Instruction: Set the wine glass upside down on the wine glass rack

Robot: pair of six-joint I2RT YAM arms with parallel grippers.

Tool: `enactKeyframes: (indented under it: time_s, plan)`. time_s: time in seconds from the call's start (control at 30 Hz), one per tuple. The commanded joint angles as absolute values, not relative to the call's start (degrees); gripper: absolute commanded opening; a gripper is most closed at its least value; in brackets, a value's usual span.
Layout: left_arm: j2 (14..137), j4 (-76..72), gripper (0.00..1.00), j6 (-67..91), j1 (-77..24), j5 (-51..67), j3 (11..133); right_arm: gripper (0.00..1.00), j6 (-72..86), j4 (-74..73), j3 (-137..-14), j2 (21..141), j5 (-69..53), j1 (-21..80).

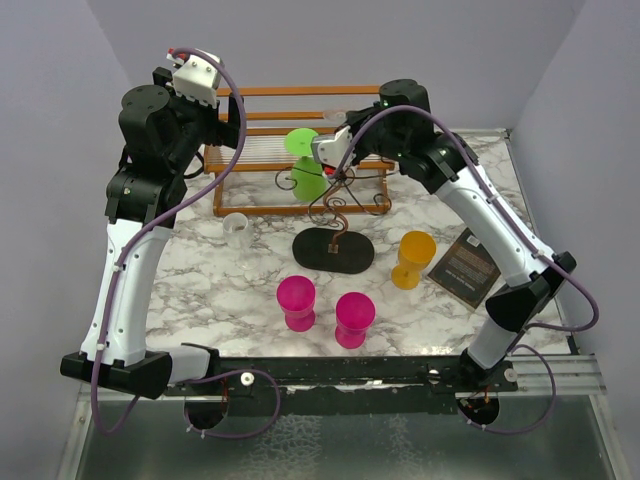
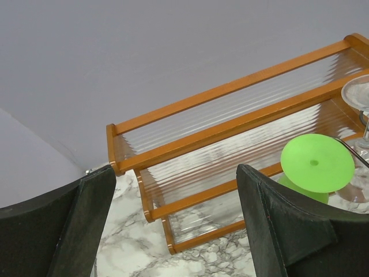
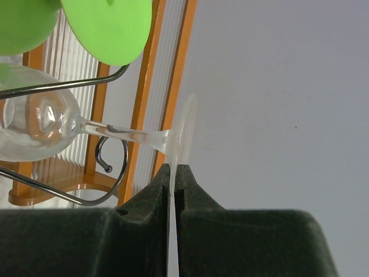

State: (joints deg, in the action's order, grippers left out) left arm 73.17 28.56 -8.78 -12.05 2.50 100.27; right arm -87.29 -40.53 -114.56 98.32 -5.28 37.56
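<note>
I will use my right gripper to set the clear wine glass down and let go of it between the rack's two wire arms beside the green glass (image 1: 349, 146) (image 3: 92, 127).
My right gripper (image 3: 173, 170) is shut on the rim of the foot (image 3: 183, 133) of a clear wine glass (image 3: 34, 124). The glass's bowl lies between two wire arms (image 3: 69, 86) of the dark wine glass rack (image 1: 333, 250), under a green glass (image 3: 109, 26) that hangs upside down there. In the top view the right gripper (image 1: 340, 165) is at the rack's top, beside the green glass (image 1: 305, 165). My left gripper (image 2: 176, 170) is open and empty above the left end of the wooden shelf (image 2: 230, 124); it shows in the top view (image 1: 232, 128).
The orange-brown wooden slatted shelf (image 1: 260, 130) stands behind the rack. On the marble top are a small clear cup (image 1: 236, 230), two pink glasses (image 1: 296, 302) (image 1: 354, 318), an orange glass (image 1: 412, 258) and a dark booklet (image 1: 467, 265).
</note>
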Motion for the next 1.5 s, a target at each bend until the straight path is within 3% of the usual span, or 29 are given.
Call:
enactKeyframes:
  time_s: [0.0, 1.1, 1.47]
  plan:
    - [72.53, 26.97, 0.88, -9.31, -11.76, 3.78, 100.99, 0.01, -87.23, -40.72, -114.04, 95.26, -5.42, 38.02]
    - [72.60, 26.79, 0.88, -9.30, -11.77, 4.79, 100.37, 0.01, -86.23, -31.33, -106.24, 92.45, 9.96, 38.10]
    - [72.51, 26.96, 0.88, -9.63, -11.72, 4.81, 100.37, 0.01, -86.08, -28.38, -107.98, 95.21, 7.79, 38.14]
